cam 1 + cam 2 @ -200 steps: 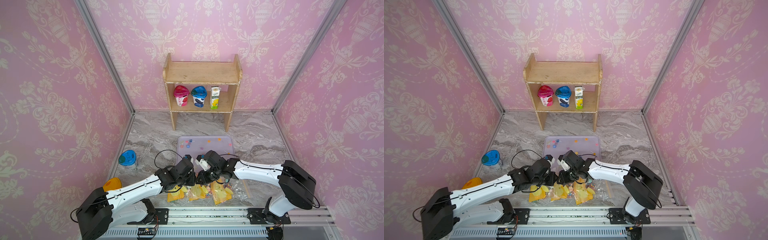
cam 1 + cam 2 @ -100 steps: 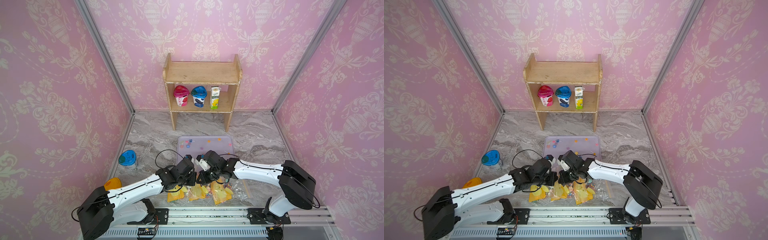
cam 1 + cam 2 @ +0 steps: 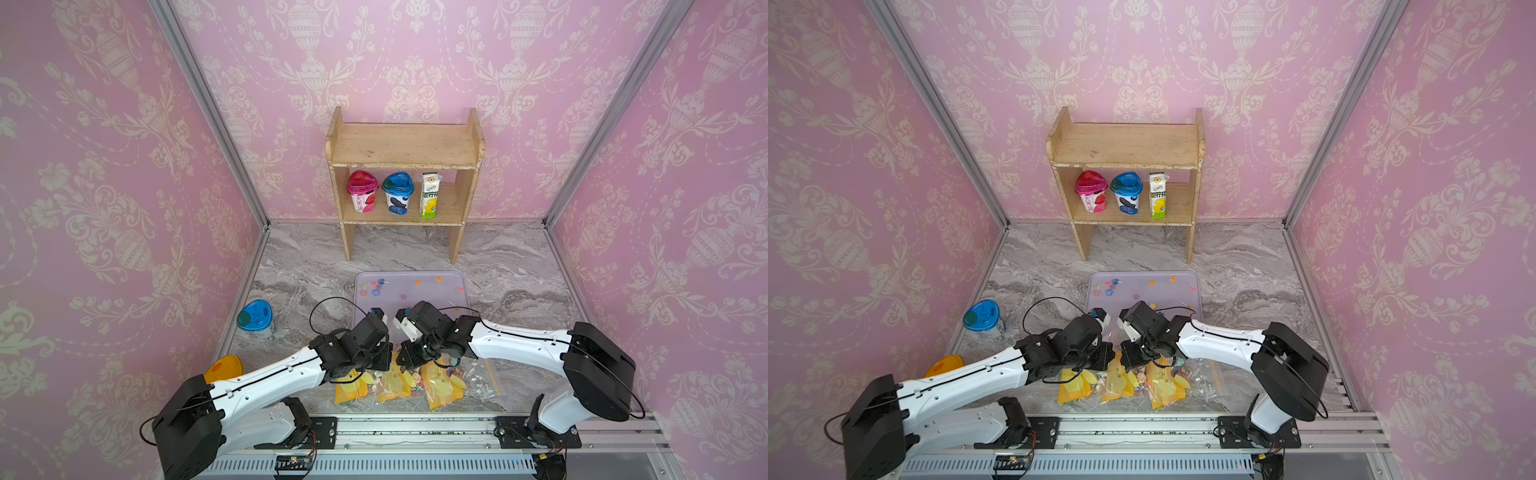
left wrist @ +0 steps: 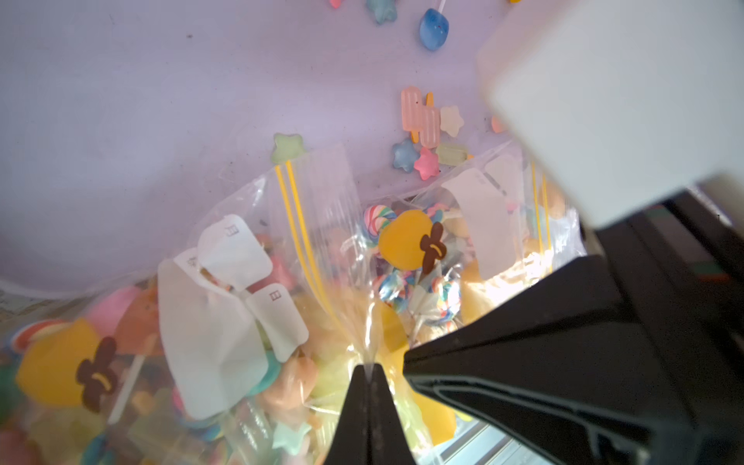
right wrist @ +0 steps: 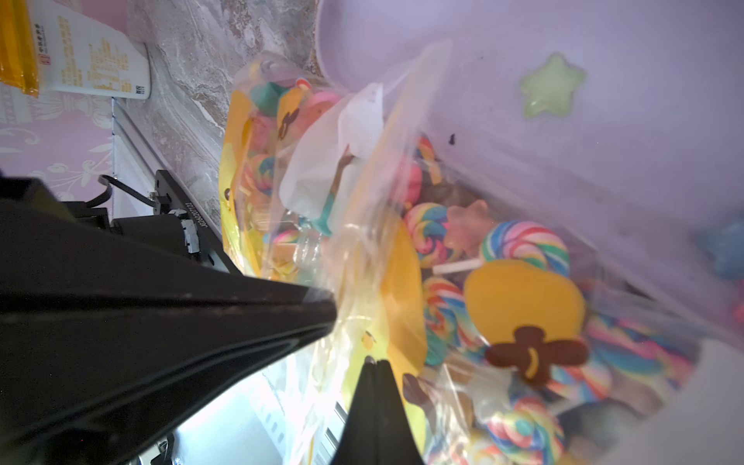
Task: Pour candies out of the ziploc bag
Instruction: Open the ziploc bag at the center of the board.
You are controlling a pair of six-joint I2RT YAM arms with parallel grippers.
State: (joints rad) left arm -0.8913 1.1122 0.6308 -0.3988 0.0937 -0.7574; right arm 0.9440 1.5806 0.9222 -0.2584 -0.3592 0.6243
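Note:
The bag's zip strip is shut beside my left gripper's pinch; next my right gripper opens, grabs one layer (image 4: 335,311) by the zip strip and pulls the bag's opening apart.
The ziploc bag (image 3: 397,384) lies at the table's front edge, clear with yellow-orange print, full of candies (image 5: 523,245): swirl lollipops and small stars. Its zip strip (image 4: 296,217) lies over the near rim of the lilac tray (image 3: 415,297). My left gripper (image 4: 368,365) is shut on a pinch of the bag's clear film. Close beside it, my right gripper (image 5: 376,362) is shut too, but holds nothing. In both top views the two grippers (image 3: 384,363) (image 3: 1127,360) nearly meet tip to tip over the bag. Loose candies (image 3: 376,286) are scattered on the tray's far part.
A wooden shelf (image 3: 405,151) with two yoghurt cups and a carton stands at the back wall. A blue-lidded cup (image 3: 255,318) and an orange lid (image 3: 224,368) sit at the left. More bags (image 3: 442,388) (image 3: 351,390) flank the held one. The metal rail (image 3: 415,428) runs just before them.
Only my left gripper is still shut on the bag's film; the right has drawn slightly away from it. The arms have hardly shifted.

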